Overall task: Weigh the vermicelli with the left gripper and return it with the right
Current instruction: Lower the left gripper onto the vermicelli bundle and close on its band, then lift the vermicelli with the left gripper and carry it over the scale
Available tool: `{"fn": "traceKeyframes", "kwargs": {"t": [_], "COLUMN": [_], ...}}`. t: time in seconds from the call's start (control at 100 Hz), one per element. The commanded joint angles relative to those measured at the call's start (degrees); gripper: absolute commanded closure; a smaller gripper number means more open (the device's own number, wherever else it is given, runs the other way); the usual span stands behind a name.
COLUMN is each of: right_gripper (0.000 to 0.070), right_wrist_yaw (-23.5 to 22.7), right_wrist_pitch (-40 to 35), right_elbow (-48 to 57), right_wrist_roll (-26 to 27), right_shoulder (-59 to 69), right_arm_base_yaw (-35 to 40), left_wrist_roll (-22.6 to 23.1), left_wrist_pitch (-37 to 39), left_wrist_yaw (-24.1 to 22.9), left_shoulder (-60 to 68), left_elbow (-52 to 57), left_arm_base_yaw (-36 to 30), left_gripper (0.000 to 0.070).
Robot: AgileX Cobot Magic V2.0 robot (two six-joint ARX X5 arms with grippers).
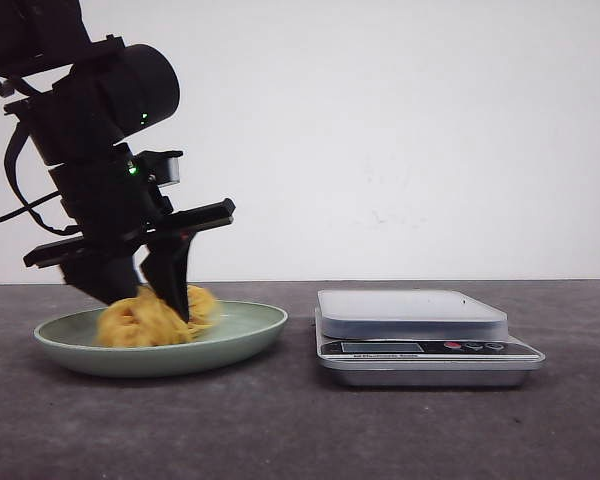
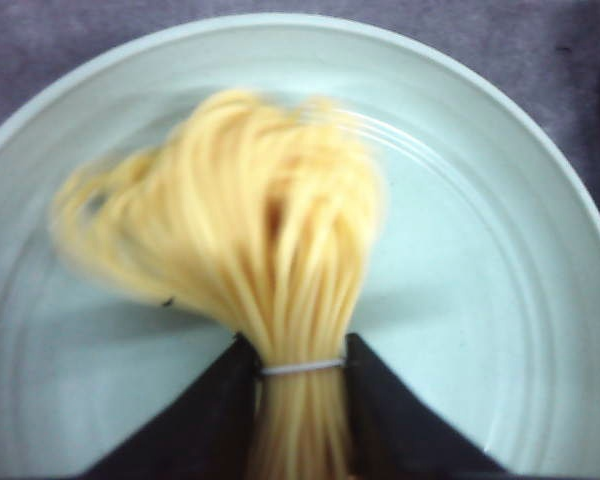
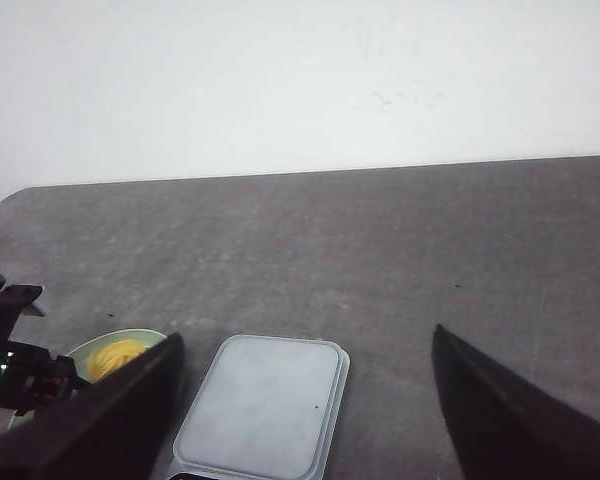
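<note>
My left gripper needs to release the vermicelli on the scale's white platform (image 1: 431,304), setting it just past the middle of the platform, away from the plate.
A yellow bundle of vermicelli (image 1: 130,322) lies in a pale green plate (image 1: 245,335) on the left of the table. My left gripper (image 1: 145,297) reaches down into the plate. In the left wrist view its two black fingers (image 2: 205,420) press on both sides of the vermicelli (image 2: 270,230), at the thin white band round the stem, so the gripper (image 2: 300,365) is shut on the bundle. My right gripper (image 3: 305,335) is open and holds nothing; it hovers high above the scale (image 3: 265,405). It does not show in the front view.
A silver kitchen scale (image 1: 410,312) with a flat white platform stands just right of the plate, its display and buttons facing front. The table is dark grey, with a white wall behind. The left arm (image 3: 10,365) shows beside the plate (image 3: 85,348) in the right wrist view.
</note>
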Motion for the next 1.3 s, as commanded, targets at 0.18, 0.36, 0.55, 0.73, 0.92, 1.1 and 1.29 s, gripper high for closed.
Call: {"fn": "traceKeyframes", "kwargs": {"t": [0.18, 0.36, 0.55, 0.73, 0.92, 1.1, 1.29], "right_gripper": [0.02, 0.02, 0.02, 0.02, 0.02, 0.02, 0.02], "right_wrist_yaw": [-0.2, -0.2, -0.2, -0.3, -1.5, -1.5, -1.5], "right_wrist_pitch": [0.4, -0.3, -0.6, -0.5, -0.6, -0.7, -0.8], "right_elbow": [1.2, 1.2, 1.2, 1.2, 1.7, 2.6, 3.2], "right_wrist_roll": [-0.4, -0.5, -0.5, -0.2, 0.2, 0.2, 0.2], "right_shoulder": [0.2, 0.2, 0.2, 0.2, 0.2, 0.2, 0.2], "right_arm_base_yaw": [-0.1, -0.1, -0.1, -0.1, -0.1, -0.1, -0.1], "left_wrist_roll": [1.1, 1.1, -2.3, -5.1, -9.4, -12.8, -15.0], "left_wrist_pitch": [-0.3, -0.2, 0.5, 3.1, 7.3, 7.5, 7.6], "left_wrist_yaw": [0.0, -0.1, 6.9, 8.7, 8.5, 8.5, 8.8], "left_shoulder": [0.1, -6.8, -16.1, -17.9, -11.9, -3.0, 5.7], "left_elbow": [1.6, 1.8, 3.0, 7.6, 15.0, 20.9, 21.9], "left_arm_base_yaw": [-0.3, -0.3, -1.3, -5.6, -10.7, -13.1, -14.3], "left_gripper": [0.0689, 0.0689, 0.0689, 0.0689, 0.0689, 0.0689, 0.0689]}}
